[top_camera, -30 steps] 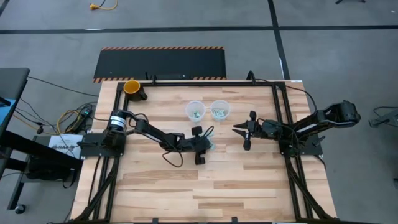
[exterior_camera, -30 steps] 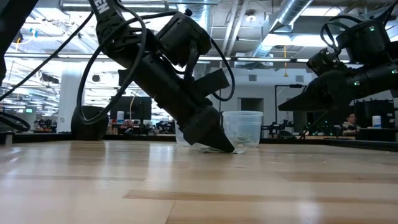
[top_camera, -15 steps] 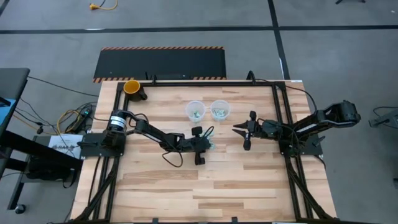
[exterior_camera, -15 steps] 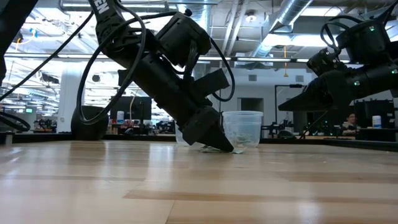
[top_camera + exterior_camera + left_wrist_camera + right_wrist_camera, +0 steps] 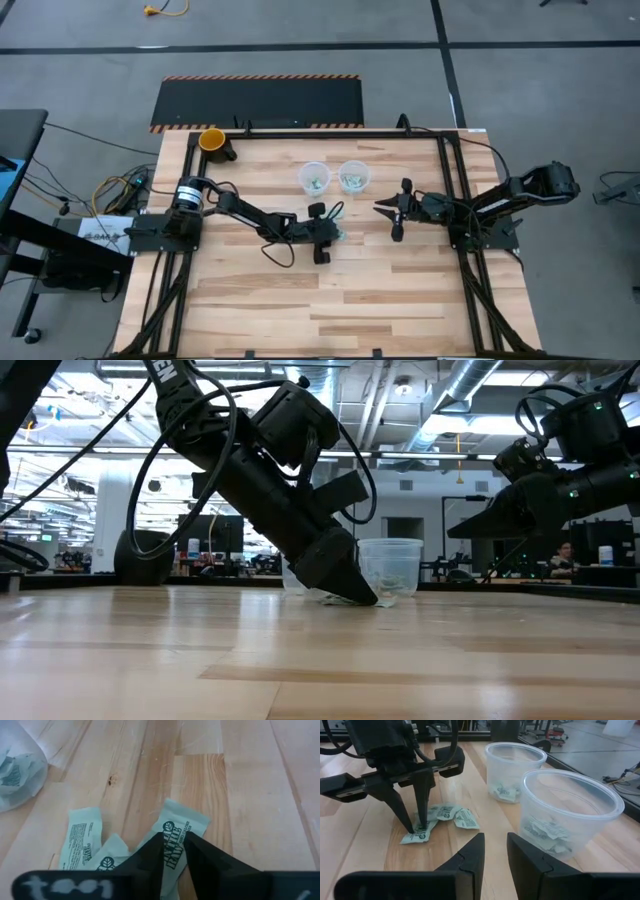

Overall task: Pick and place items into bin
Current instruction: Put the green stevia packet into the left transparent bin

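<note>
The green packet lies flat below the left gripper's parted fingers, so the robot should close them and pinch its printed middle (image 5: 173, 844) into a fold before lifting it to the cup.
Several small pale green-and-white packets (image 5: 451, 814) lie flat in a loose cluster on the wooden table, near two clear plastic cups (image 5: 314, 178) (image 5: 353, 177) that hold more packets. My left gripper (image 5: 334, 232) is down at this cluster, slanting toward the table, part open over one packet (image 5: 181, 826). Two other packets (image 5: 82, 840) lie beside it. My right gripper (image 5: 380, 208) hovers above the table to the right of the cups, part open and holding nothing. My left gripper holds its two fingertips apart over one green packet (image 5: 418, 836), slanting down from above and from the table's left. The fingers are on the packet's near part (image 5: 172, 856); its far end sticks out past them. The packet still lies on the table.
An orange cup (image 5: 212, 140) stands at the table's far left corner. Black frame rails (image 5: 452, 190) run along both sides of the table. Bare wood lies across the near half of the table (image 5: 330, 300).
</note>
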You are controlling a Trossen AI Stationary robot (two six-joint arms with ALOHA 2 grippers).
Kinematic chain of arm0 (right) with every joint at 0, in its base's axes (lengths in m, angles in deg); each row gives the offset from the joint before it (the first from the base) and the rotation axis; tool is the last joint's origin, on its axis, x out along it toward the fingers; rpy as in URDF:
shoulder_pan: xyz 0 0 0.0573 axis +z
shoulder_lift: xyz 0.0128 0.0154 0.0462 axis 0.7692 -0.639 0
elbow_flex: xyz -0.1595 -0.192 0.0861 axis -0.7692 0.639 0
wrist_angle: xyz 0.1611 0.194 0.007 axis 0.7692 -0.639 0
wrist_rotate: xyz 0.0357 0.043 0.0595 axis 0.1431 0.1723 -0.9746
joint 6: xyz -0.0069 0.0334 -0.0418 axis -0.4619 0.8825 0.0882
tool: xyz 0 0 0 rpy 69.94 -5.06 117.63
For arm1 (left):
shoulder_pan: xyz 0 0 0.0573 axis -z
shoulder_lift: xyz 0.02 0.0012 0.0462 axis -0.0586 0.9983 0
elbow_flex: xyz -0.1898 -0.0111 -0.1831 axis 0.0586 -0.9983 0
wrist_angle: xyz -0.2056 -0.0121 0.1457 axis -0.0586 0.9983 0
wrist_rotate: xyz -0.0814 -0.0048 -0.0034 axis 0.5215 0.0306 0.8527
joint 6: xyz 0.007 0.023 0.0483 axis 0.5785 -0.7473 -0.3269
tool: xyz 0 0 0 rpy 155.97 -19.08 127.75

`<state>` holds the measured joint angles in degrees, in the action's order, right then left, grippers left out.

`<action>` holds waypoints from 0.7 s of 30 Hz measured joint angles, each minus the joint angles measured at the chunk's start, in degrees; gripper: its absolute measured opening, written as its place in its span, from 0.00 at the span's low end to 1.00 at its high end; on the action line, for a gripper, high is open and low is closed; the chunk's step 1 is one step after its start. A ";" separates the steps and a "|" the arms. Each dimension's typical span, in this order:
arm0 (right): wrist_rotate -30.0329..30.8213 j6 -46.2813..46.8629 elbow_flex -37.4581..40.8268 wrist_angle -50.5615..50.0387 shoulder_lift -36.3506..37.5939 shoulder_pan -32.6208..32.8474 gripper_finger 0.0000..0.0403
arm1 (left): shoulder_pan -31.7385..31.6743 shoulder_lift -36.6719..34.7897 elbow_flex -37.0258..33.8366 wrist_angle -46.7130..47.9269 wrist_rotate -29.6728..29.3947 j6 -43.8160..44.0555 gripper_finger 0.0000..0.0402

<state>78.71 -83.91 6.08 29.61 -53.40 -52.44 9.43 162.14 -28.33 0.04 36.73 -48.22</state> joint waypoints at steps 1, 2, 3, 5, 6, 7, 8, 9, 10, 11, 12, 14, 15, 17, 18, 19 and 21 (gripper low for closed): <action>0.00 0.00 0.00 0.02 0.00 0.00 0.19 | 0.00 0.00 0.00 0.02 0.04 0.02 0.20; 0.00 0.02 0.00 0.02 0.00 0.00 0.19 | 0.00 0.00 0.00 0.06 0.06 0.07 0.22; 0.00 0.02 0.00 0.01 0.01 0.00 0.19 | 0.00 0.00 0.00 0.11 0.10 0.35 0.23; 0.00 0.00 0.00 0.02 0.00 0.00 0.19 | -0.07 -0.02 0.00 0.41 0.36 0.82 0.25; 0.00 0.00 0.00 0.02 0.01 0.00 0.19 | -0.10 -0.04 0.01 0.74 0.69 1.12 0.25; 0.00 0.00 0.00 0.02 0.00 0.00 0.19 | -0.19 -0.05 0.02 1.11 1.12 1.45 0.25; 0.00 0.00 0.00 0.02 0.02 0.00 0.19 | -0.32 -0.07 0.02 1.29 1.63 1.71 0.25; 0.00 0.00 0.00 0.02 0.01 0.00 0.19 | -0.44 -0.07 0.03 1.45 2.18 2.03 0.25; 0.00 0.00 0.00 0.04 0.02 0.00 0.19 | -0.53 -0.09 0.04 1.67 2.77 2.29 0.25; 0.00 0.00 0.00 0.02 0.00 0.00 0.19 | -0.61 -0.11 0.04 1.76 3.28 2.49 0.25; 0.00 0.00 0.00 0.06 0.00 0.00 0.19 | -0.66 -0.11 0.06 1.95 3.38 2.65 0.26; 0.00 0.02 0.00 0.11 0.01 0.00 0.19 | -0.63 -0.09 0.07 2.32 3.56 2.94 0.26; 0.00 0.03 0.00 0.10 0.00 0.00 0.19 | -0.63 -0.09 0.07 2.50 3.61 2.96 0.25; 0.00 0.07 0.00 0.11 0.02 0.00 0.19 | -0.61 -0.09 0.07 2.63 3.66 3.22 0.23; 0.00 0.07 0.00 0.11 0.00 0.00 0.19 | -0.61 -0.07 0.07 2.70 3.74 3.39 0.22; 0.00 0.07 0.00 0.11 0.00 0.00 0.19 | -0.59 -0.07 0.07 2.80 3.78 3.43 0.19; 0.00 0.07 0.00 0.11 0.00 0.00 0.19 | -0.55 -0.07 0.04 2.86 3.82 3.43 0.13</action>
<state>78.71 -83.85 6.08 29.72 -53.40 -52.44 8.88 162.07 -28.28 2.91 40.55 -44.79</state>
